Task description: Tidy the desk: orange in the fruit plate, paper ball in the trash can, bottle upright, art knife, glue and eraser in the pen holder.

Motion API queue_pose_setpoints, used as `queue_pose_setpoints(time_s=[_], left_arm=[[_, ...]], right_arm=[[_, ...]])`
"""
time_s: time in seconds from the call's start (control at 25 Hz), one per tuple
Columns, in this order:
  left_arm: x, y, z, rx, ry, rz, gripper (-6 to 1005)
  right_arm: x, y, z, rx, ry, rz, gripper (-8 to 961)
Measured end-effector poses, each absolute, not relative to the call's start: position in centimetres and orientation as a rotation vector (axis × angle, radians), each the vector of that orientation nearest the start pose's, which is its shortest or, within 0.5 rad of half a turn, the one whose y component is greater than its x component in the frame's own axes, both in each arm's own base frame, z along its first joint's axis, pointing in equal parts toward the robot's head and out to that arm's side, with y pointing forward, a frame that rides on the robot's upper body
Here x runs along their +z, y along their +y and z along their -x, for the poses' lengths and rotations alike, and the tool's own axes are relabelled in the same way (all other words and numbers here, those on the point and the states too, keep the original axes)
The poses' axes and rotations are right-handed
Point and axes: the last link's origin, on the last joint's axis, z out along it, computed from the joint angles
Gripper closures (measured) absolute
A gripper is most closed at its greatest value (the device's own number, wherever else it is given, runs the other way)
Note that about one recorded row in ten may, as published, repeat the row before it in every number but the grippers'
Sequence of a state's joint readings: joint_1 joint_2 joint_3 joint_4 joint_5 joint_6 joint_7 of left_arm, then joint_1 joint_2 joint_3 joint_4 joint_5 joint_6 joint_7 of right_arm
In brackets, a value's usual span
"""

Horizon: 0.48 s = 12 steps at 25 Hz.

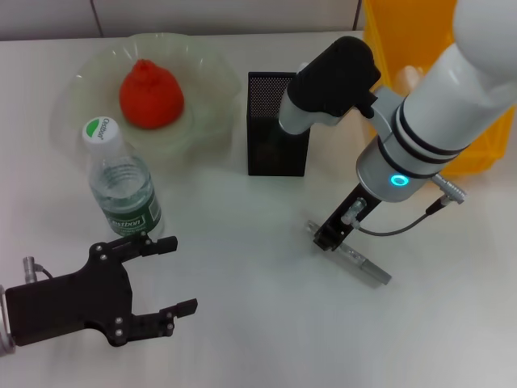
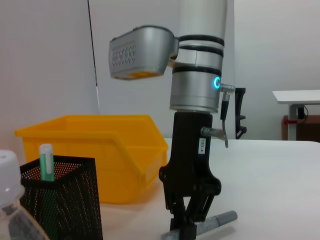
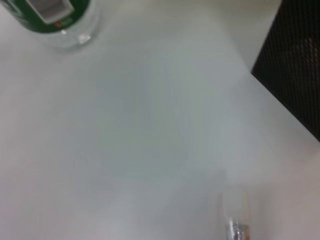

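The robot's right gripper needs to release the art knife inside the black pen holder [image 1: 262,95], on the side nearest the fruit plate.
The orange [image 1: 151,94] lies in the pale-green fruit plate [image 1: 81,81]. The bottle [image 1: 121,182] stands upright in front of the plate. My right gripper [image 1: 329,236] is down at the desk [image 1: 258,323], shut on one end of the grey art knife [image 1: 363,265], which lies flat. The left wrist view shows its fingers [image 2: 176,220] pinched around the knife [image 2: 215,221]. The black pen holder [image 1: 277,125] stands behind it, with a green-and-white glue stick [image 2: 46,162] inside. My left gripper [image 1: 179,273] is open and empty at the near left. The eraser is out of view.
The yellow trash can [image 1: 404,32] stands at the far right behind my right arm; a pale lump [image 1: 408,77] shows inside it. In the right wrist view the bottle's base [image 3: 50,15] and a corner of the pen holder [image 3: 295,75] flank bare desk.
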State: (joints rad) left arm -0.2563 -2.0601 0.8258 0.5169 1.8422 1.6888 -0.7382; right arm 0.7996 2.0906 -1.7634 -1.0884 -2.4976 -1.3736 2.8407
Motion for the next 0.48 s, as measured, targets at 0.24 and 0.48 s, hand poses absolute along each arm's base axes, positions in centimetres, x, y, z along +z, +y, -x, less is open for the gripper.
queue_pose_setpoints(time_s=[0.24,0.48], left_arm=[[-1.9,22.5,31.7,-0.771,-0.146,2.721,187],[-1.9,22.7,31.6,-0.768,-0.142,2.720,187]], right_arm=[[-4.5,34.8,-12.0,-0.312,0.895,2.706,813],[0.1,35.2,-10.1,0.234,0.723,2.727,815]])
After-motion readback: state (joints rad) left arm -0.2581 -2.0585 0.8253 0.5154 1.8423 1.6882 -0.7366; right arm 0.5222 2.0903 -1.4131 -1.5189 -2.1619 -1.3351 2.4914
